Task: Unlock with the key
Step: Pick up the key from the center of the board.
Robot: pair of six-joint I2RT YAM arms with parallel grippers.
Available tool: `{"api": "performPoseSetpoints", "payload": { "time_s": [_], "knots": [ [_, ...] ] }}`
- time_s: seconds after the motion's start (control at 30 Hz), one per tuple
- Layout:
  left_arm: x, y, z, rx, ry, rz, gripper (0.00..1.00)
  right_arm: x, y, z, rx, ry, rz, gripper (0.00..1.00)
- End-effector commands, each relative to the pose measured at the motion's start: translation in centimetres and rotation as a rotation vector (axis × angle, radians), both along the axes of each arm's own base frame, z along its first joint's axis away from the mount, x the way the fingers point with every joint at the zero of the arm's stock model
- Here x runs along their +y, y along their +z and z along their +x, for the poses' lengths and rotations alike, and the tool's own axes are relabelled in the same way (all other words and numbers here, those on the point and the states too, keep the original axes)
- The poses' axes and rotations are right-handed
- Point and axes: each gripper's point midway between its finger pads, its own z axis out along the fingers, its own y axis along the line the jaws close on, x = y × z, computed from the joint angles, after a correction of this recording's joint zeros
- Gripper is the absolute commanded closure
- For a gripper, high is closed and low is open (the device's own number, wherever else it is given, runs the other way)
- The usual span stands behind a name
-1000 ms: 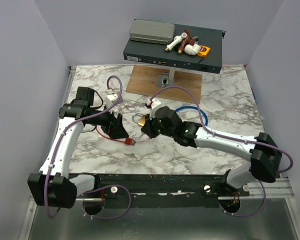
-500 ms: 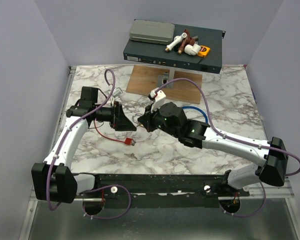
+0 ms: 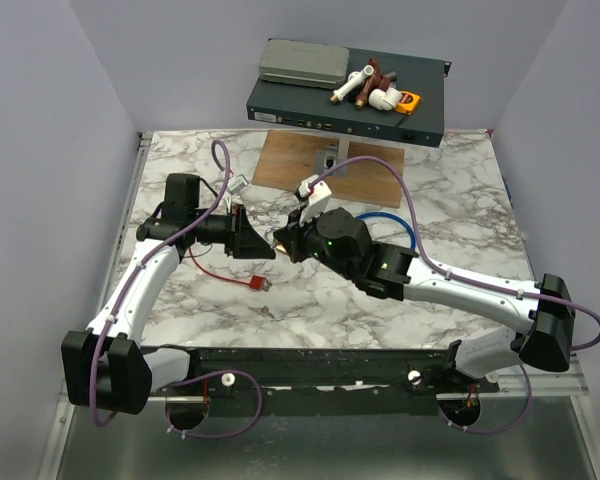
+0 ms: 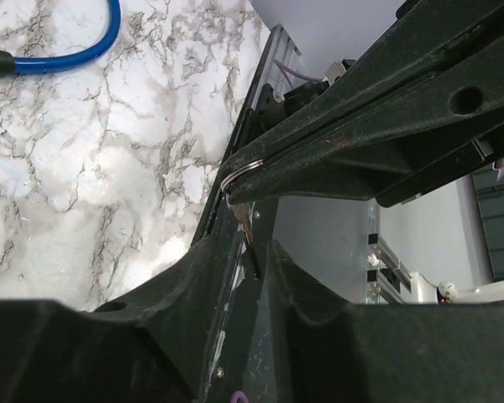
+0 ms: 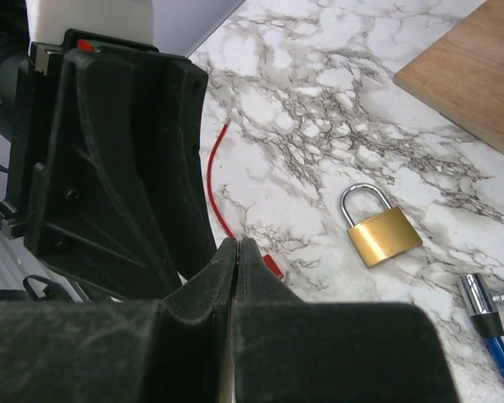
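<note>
The key is pinched by its ring in my right gripper, so my left gripper needs to hold the blade while my right gripper takes the key's head (image 4: 241, 211).
A brass padlock (image 5: 380, 231) with a silver shackle lies flat on the marble table (image 5: 319, 109), shackle closed, below and to the right of my right gripper (image 5: 238, 243). Both grippers meet tip to tip above the table: left gripper (image 3: 263, 245), right gripper (image 3: 285, 243). The right gripper is shut, with a silver key ring (image 4: 239, 172) showing at its tips. A thin brass piece of the key (image 4: 244, 220) sits between the nearly closed fingers of my left gripper (image 4: 256, 243). Most of the key shows between the fingers.
A red cable (image 3: 230, 275) lies on the marble under the left gripper. A blue cable (image 3: 390, 222) curves behind the right arm. A wooden board (image 3: 290, 160) and a dark box (image 3: 350, 105) carrying parts stand at the back.
The left gripper swung right to meet the right gripper's tips, and its jaws went from wide open to nearly closed around the key. The right arm rose and stayed shut.
</note>
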Motion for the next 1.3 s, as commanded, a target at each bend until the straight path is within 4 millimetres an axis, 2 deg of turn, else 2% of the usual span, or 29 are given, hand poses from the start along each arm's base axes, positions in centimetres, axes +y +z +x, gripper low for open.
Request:
{"api": "performPoseSetpoints", "payload": {
  "time_s": [0.0,0.07,0.13,0.17,0.37,0.47,0.6,0.7,0.83,0.9,1.0,1.17,1.27],
  "knots": [
    [-0.2,1.2,-0.8,-0.034,-0.036,-0.042,0.75,0.5,2.2,0.3,-0.045,-0.022,0.058,0.99],
    [-0.2,1.3,-0.7,-0.038,-0.039,-0.047,0.84,0.6,2.1,0.0,-0.037,-0.017,0.064,0.99],
    [-0.2,1.5,-0.7,-0.042,-0.043,-0.052,0.98,0.6,2.0,-0.2,-0.028,-0.009,0.074,0.99],
    [-0.3,1.7,-0.7,-0.045,-0.046,-0.054,1.0,0.7,1.8,-0.3,-0.022,-0.005,0.074,1.0],
    [0.0,2.1,-1.3,-0.096,-0.077,-0.043,1.0,0.1,1.1,-1.1,0.018,0.002,0.103,0.97],
    [0.6,1.9,-1.7,-0.172,-0.099,0.031,1.0,-0.5,1.0,-1.4,0.03,-0.004,0.097,0.84],
    [1.6,2.2,-2.5,-0.326,-0.185,0.136,1.0,-1.3,2.0,-2.2,0.027,0.042,0.114,0.63],
    [2.4,2.5,-3.7,-0.395,-0.245,0.199,1.0,-1.6,3.8,-3.3,0.023,0.116,0.152,0.58],
    [3.0,2.5,-5.2,-0.543,-0.328,0.338,1.0,-2.7,7.5,-5.0,-0.041,0.212,0.211,0.56],
    [3.1,2.4,-5.9,-0.614,-0.361,0.396,1.0,-3.5,8.6,-5.8,-0.065,0.256,0.206,0.57],
    [2.7,2.7,-6.6,-0.662,-0.382,0.427,1.0,-3.4,10.5,-7.8,-0.102,0.38,0.214,0.58],
    [2.4,3.2,-7.2,-0.674,-0.417,0.448,1.0,-2.5,9.1,-10.0,-0.066,0.532,0.157,0.66],
    [2.2,3.6,-7.3,-0.693,-0.416,0.454,1.0,-1.9,8.1,-11.7,-0.022,0.63,0.158,0.67]
  ]
}}
